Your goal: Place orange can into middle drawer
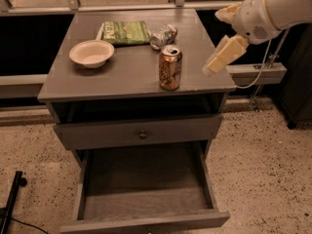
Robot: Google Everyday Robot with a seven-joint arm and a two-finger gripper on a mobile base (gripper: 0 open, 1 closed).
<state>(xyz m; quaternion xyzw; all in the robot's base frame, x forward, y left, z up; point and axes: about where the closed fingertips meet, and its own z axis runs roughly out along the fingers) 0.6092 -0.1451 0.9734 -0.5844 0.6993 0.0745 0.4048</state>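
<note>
This orange can goes into the middle drawer. So next my gripper closes around the body of the orange can point(170, 70).
The orange can point(170, 68) stands upright near the front right of the grey cabinet top point(126, 69). The middle drawer point(146, 196) is pulled out below, its plank floor bare. My gripper point(222, 37) hangs at the cabinet's right edge, right of the can and a little above its height, not touching it. Its cream fingers point(225, 55) are spread apart and hold nothing.
On the top are a white bowl point(91, 53), a green snack bag point(124, 32) and a silver can point(163, 36) lying on its side. A shut drawer front with a small knob point(142, 134) sits above the open drawer. A black stand point(10, 201) is on the speckled floor at left.
</note>
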